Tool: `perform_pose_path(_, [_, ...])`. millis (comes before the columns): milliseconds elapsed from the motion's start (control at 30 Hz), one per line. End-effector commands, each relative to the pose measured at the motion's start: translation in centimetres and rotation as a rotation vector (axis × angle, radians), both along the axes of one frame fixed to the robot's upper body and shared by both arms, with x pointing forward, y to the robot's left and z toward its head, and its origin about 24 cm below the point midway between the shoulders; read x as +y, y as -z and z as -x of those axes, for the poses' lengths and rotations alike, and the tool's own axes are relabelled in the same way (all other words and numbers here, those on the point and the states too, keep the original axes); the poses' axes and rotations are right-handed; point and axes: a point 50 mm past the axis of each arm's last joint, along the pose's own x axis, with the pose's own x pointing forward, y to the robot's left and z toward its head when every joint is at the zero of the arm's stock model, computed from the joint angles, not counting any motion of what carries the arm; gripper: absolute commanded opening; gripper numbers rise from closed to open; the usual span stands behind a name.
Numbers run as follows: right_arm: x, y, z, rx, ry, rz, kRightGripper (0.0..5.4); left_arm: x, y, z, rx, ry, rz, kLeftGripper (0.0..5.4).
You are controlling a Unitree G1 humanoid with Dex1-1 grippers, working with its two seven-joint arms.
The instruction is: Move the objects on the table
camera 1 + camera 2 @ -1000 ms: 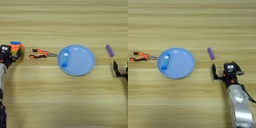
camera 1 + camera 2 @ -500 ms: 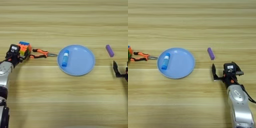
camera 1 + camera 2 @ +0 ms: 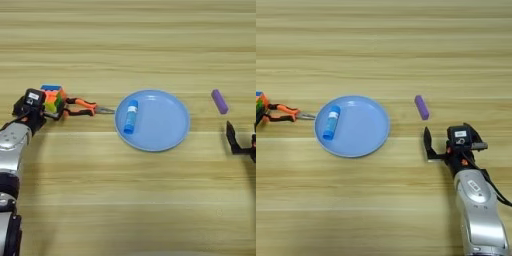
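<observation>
The robot's right gripper should next move to the purple block beside the plate and close on the block's near end (image 3: 224,108).
My left gripper (image 3: 49,106) is letting go of the multicoloured puzzle cube (image 3: 54,98) at the left of the table (image 3: 125,45), right beside the pliers' handles. The round light blue plate (image 3: 167,125) lies in the middle, with the blue-and-white glue stick (image 3: 130,116) lying on its left part. A small purple block (image 3: 421,107) lies to the right of the plate. My right gripper (image 3: 448,146) hovers open over the table just below the purple block, with nothing between its fingers.
Orange-handled pliers (image 3: 82,106) lie between the cube and the plate, with their tips pointing at the plate's left rim. My right forearm (image 3: 478,205) stretches down to the bottom right corner.
My left gripper has carried the puzzle cube to the right, up against the pliers' handles. The right arm, the plate, the glue stick and the purple block have stayed where they were.
</observation>
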Motion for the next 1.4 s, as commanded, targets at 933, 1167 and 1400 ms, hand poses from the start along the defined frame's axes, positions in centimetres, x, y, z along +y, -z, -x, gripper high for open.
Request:
perform_pose_path(933, [0.0, -0.2, -0.8, -0.011, -0.006, -0.004, 5.40, -0.1, -2.5, 0.0, -0.099, -0.012, -0.021, 5.38])
perform_pose_path(1167, [-0.1, -0.2, -1.8, -0.017, -0.007, 0.003, 5.40, -2.1, -4.0, 0.2, -0.176, 0.058, -0.018, 5.38])
perform_pose_path(1400, [0.0, -0.2, -2.8, -0.023, -0.014, 0.006, 5.40, -3.8, -4.9, 0.2, -0.251, 0.036, 0.075, 5.38])
